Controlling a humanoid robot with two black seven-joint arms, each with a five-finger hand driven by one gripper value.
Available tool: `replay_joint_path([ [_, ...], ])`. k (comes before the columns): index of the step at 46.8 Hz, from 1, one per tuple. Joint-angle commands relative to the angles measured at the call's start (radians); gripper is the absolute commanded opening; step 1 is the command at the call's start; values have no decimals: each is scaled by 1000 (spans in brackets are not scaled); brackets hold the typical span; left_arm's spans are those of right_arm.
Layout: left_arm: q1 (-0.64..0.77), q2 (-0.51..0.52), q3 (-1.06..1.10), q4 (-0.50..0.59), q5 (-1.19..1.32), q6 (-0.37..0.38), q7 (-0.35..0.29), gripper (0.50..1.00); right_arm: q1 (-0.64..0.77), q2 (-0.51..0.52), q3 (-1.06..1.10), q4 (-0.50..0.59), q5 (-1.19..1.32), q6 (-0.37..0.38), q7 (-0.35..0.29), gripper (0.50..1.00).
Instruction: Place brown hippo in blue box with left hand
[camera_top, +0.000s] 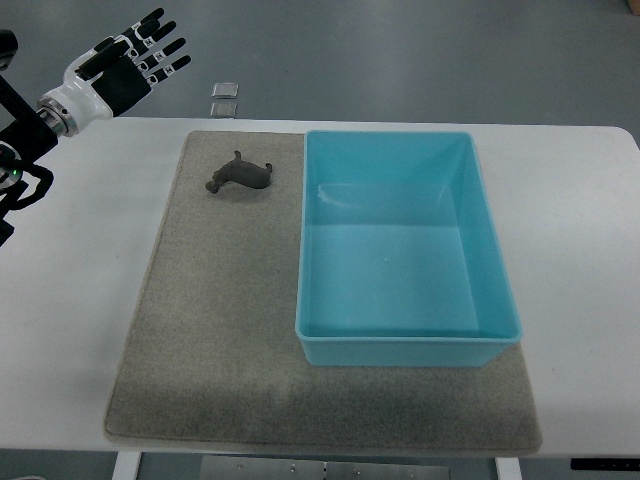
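I need to next move my left gripper to the brown hippo on the grey mat and close it around the middle of the hippo's body (244, 174).
A small dark grey hippo figure (240, 175) lies on the grey mat (210, 330) near its far left corner. The blue box (400, 345) stands on the right part of the mat, and nothing shows inside it. My left hand (130, 65) is at the top left, above the table's far edge, its fingers spread and holding nothing. It is well up and to the left of the hippo. My right hand is out of view.
The mat lies on a white table (80, 300). A small grey object (225, 98) lies on the floor beyond the table's far edge. The table's front edge runs along the bottom of the picture.
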Motion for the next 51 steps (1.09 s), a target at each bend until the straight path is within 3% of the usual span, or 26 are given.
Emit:
replay_joint_path([
  [1, -23, 1, 33, 0, 15, 0, -2, 1000, 0, 0, 0, 0, 0, 0, 0, 936],
  [8, -34, 1, 29, 2, 154, 0, -5, 1000, 0, 0, 0, 0, 0, 0, 0, 936],
  [12, -50, 1, 27, 4, 279, 0, -40, 1000, 0, 0, 0, 0, 0, 0, 0, 936],
  [21, -109, 8, 37, 0, 643, 0, -246, 1000, 0, 0, 0, 0, 0, 0, 0, 936],
  [25, -138, 8, 37, -4, 805, 0, -304, 999, 0, 0, 0, 0, -1, 0, 0, 936],
  [39, -173, 12, 82, -73, 1170, 0, -327, 999, 0, 0, 0, 0, 0, 0, 0, 936],
  [45, -189, 11, 164, -119, 1274, 111, -335, 999, 0, 0, 0, 0, 0, 0, 0, 936],
  [51, -187, 20, 228, -179, 1328, 155, -336, 1000, 0, 0, 0, 0, 0, 0, 0, 936],
])
